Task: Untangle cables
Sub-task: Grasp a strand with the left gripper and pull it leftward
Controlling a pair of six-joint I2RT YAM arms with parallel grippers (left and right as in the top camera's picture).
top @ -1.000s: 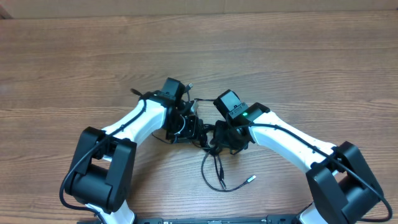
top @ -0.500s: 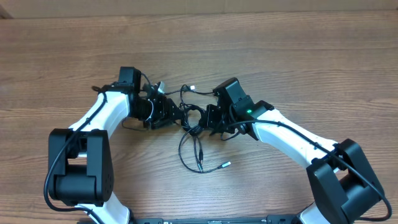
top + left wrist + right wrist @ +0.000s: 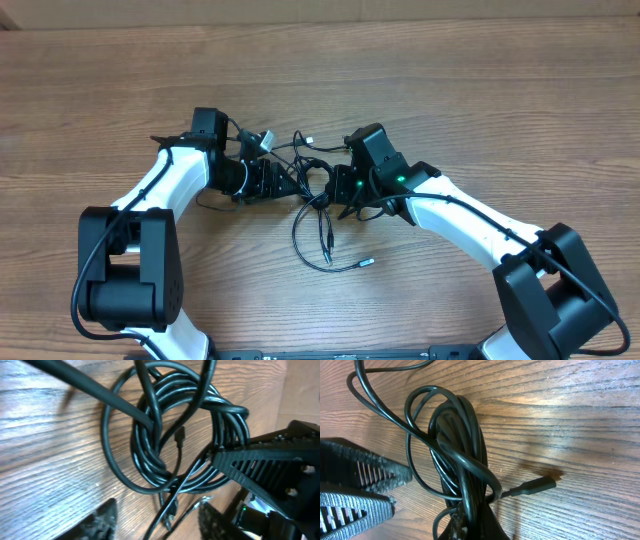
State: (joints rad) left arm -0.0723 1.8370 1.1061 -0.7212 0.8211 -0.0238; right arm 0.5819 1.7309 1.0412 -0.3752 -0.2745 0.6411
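Observation:
A cable loops around the side of the coil, so my left gripper should grab that cable close to the coil (image 3: 149, 391) and pull it clear while my right gripper holds the coil.
The cables (image 3: 312, 172) are thin black cords bunched in a tangle between my two grippers, mid-table. A loose loop (image 3: 296, 240) trails toward the front and ends in a small plug (image 3: 366, 263). Silver-tipped ends (image 3: 266, 140) stick out at the back. My left gripper (image 3: 278, 183) is at the tangle's left side; in the left wrist view it (image 3: 159, 507) is open, with thin strands running between its fingers below the coil (image 3: 150, 467). My right gripper (image 3: 338, 190) is at the right side; in the right wrist view it (image 3: 472, 529) is shut by the coiled bundle (image 3: 462, 435).
The wooden table (image 3: 480, 90) stretches all round the tangle. A black plug end (image 3: 540, 484) lies on the wood beside the bundle. Each gripper's ribbed fingers show in the other's wrist view, close by (image 3: 265, 457) (image 3: 355, 490).
My left arm has swung to the left and pulled the tangle with it. The right gripper followed left with the bundle. The loose loop and its plug slid left across the table.

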